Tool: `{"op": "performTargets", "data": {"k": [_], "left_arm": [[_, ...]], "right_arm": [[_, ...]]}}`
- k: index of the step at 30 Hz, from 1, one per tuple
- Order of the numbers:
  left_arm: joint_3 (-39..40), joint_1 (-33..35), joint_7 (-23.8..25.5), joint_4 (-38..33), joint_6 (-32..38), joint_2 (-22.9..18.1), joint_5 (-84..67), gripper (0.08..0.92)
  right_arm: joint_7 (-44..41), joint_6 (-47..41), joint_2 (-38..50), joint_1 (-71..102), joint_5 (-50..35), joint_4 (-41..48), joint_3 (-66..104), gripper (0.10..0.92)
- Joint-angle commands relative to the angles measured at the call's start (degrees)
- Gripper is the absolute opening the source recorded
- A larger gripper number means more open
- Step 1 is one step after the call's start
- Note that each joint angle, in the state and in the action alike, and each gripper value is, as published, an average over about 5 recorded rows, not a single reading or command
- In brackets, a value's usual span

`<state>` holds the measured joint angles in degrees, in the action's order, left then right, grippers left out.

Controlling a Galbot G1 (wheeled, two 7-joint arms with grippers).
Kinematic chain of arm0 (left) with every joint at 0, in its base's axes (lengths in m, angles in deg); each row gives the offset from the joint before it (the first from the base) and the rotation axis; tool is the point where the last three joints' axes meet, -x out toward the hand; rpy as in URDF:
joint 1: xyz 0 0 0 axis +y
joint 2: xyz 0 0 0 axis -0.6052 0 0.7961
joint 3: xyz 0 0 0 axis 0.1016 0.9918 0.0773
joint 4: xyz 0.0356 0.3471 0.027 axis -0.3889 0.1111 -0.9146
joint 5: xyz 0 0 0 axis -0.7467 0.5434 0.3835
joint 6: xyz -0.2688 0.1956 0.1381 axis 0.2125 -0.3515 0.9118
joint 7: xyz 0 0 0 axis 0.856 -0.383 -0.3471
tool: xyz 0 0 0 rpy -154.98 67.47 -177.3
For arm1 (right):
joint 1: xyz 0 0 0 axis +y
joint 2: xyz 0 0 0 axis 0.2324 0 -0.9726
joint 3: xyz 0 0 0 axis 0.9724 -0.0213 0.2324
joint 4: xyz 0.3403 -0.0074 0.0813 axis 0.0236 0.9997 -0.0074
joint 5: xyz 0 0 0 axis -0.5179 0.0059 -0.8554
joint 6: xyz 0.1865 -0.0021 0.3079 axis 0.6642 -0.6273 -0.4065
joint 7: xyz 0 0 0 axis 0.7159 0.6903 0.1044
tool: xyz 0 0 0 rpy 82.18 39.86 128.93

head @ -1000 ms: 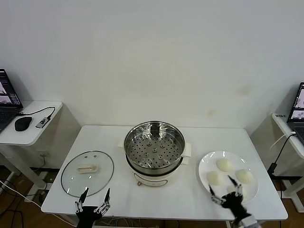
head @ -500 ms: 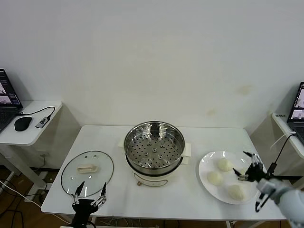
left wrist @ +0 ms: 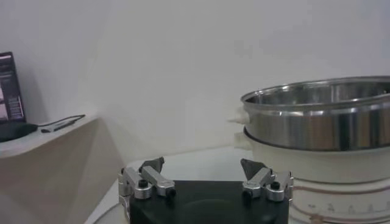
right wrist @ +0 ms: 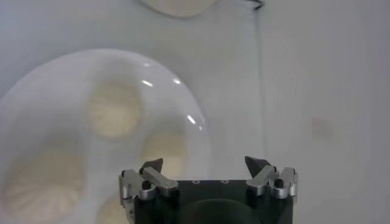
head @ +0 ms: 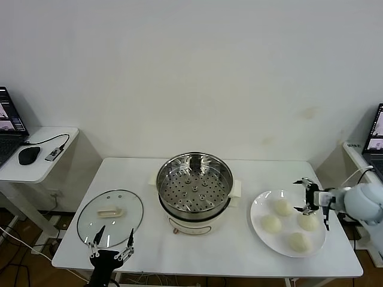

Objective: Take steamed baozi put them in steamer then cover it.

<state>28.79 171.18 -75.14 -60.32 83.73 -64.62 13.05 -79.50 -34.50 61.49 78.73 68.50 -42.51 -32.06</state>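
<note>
Next, I close my right gripper on the sides of the farthest baozi (head: 283,207) (right wrist: 164,150) on the white plate, the one nearest the wall.
The steamer (head: 194,185), a shiny steel pot with a perforated tray on a cream base, stands uncovered and empty at the table's middle; it also shows in the left wrist view (left wrist: 317,122). The glass cover (head: 110,217) lies flat on the table to its left. Four baozi (head: 282,207) lie on a white plate (head: 257,209) at the right, and they also show in the right wrist view (right wrist: 113,109). My right gripper (head: 306,196) is open and empty, hovering over the plate's far right edge (right wrist: 204,164). My left gripper (head: 112,245) is open and empty at the table's front edge, near the cover (left wrist: 202,165).
A side table at the left holds a laptop and a black mouse (head: 29,155). Another side table with a laptop (head: 376,140) and a hanging cable stands at the right, close to my right arm. A white wall runs behind the table.
My right gripper has swung from the table's front edge up and back to the plate's far right side. My left gripper has risen slightly at the front edge.
</note>
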Motion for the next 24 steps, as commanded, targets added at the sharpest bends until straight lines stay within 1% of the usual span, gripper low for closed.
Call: {"op": "performTargets", "data": {"k": [1, 7, 24], "left_arm": [[-0.6, 0.1, 0.0, 0.5, 1.5, -0.3, 2.6, 0.823], [-1.2, -0.4, 0.0, 1.1, 1.5, -0.2, 2.5, 0.823], [-2.6, 0.3, -0.1, 1.3, 2.8, 0.2, 2.8, 0.823]], "right_arm": [[-7.9, 0.1, 0.5, -21.6, -2.9, 10.9, -24.8, 0.823], [-8.4, -0.7, -3.3, -22.5, -3.8, 14.5, -27.1, 0.823], [-7.4, 0.1, -12.6, -22.9, -1.3, 22.8, -27.9, 0.823]]}}
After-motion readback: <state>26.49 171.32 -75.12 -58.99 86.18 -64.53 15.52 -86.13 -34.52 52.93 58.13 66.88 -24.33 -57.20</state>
